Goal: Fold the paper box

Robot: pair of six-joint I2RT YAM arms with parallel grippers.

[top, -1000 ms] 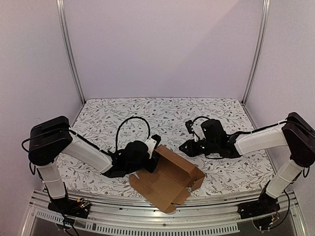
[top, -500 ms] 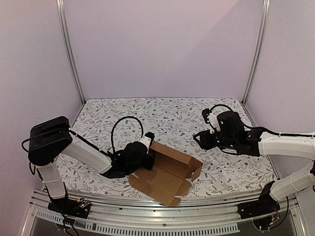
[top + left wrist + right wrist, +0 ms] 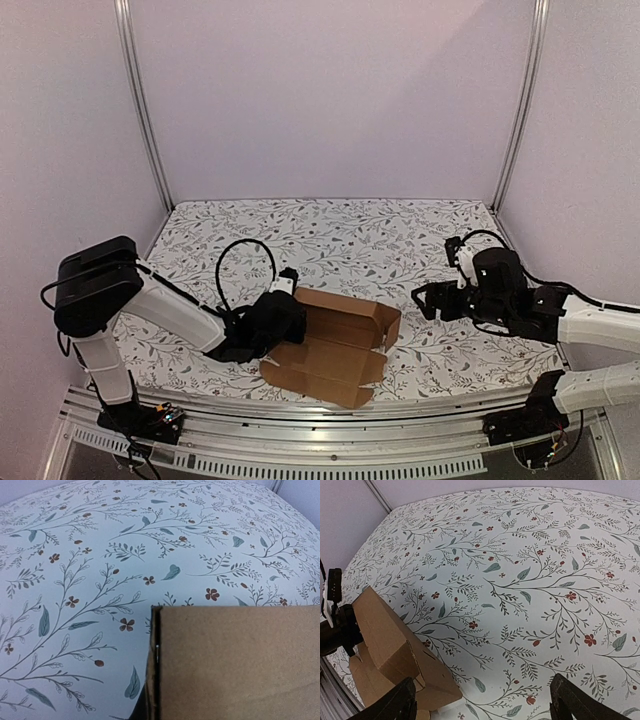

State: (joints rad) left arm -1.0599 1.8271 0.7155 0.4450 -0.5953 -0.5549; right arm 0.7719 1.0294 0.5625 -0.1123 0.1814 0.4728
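Observation:
The side flap of the paper box sticks out away from the raised panel's loose end, so next my right gripper pushes the side flap in, then pinches that corner [image 3: 376, 308] of the box.
The paper box [image 3: 335, 345] is a brown cardboard piece, partly folded, lying near the table's front edge with one raised panel at its back. My left gripper [image 3: 288, 314] is at the box's left edge and is shut on that cardboard. In the left wrist view the paper box [image 3: 235, 660] fills the lower right and hides the fingers. My right gripper [image 3: 428, 300] hangs to the right of the box, apart from it, and is open. In the right wrist view the right gripper [image 3: 485, 706] stands wide over bare cloth, with the box [image 3: 395, 650] at lower left.
A floral cloth [image 3: 340, 235] covers the table. Metal posts [image 3: 140, 100] and pale walls close in the left, right and back. A metal rail [image 3: 330, 445] runs along the front edge. A black cable loop [image 3: 245, 270] arches over the left wrist.
My right gripper has opened and drawn back to the right, away from the box. My left gripper has moved slightly left with the box, which has turned, its right end swinging toward the back.

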